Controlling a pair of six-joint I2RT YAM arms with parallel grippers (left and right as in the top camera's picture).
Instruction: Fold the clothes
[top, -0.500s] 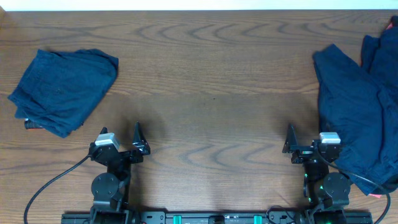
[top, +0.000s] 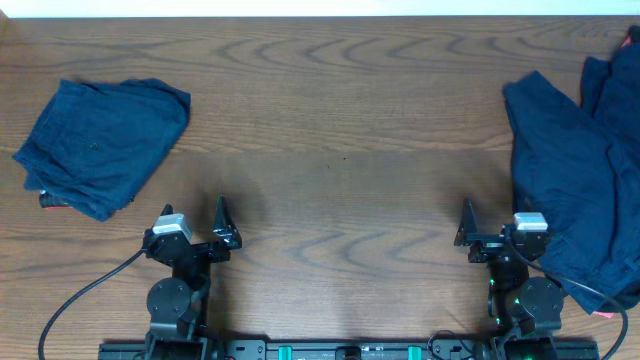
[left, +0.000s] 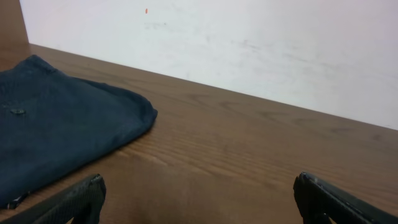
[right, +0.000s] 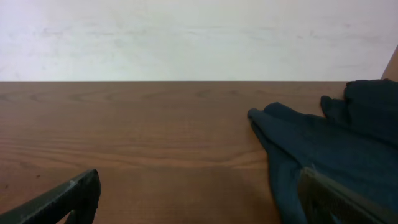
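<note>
The fingers of my right gripper need to close on the pile's inner edge (top: 516, 131) (right: 265, 140) around the middle of its length, to take the loose navy-blue clothes from the side that faces the middle of the table.
A folded navy-blue garment (top: 100, 145) lies at the table's far left; it also shows in the left wrist view (left: 56, 140). A loose pile of navy-blue clothes (top: 580, 180) lies at the right edge, seen in the right wrist view (right: 329, 149) too. My left gripper (top: 205, 232) is open and empty near the front edge, apart from the folded garment. Its fingers show in the left wrist view (left: 199, 202). My right gripper (top: 480, 232) is open and empty just left of the pile. Its right finger sits in front of the pile in the right wrist view (right: 199, 202).
A bit of coral-red fabric (top: 633, 38) peeks in at the far right corner and another (top: 605, 313) under the pile's front edge. A dark label (top: 48, 201) sticks out under the folded garment. A white wall (right: 186, 37) stands behind the wooden table (top: 340, 150).
</note>
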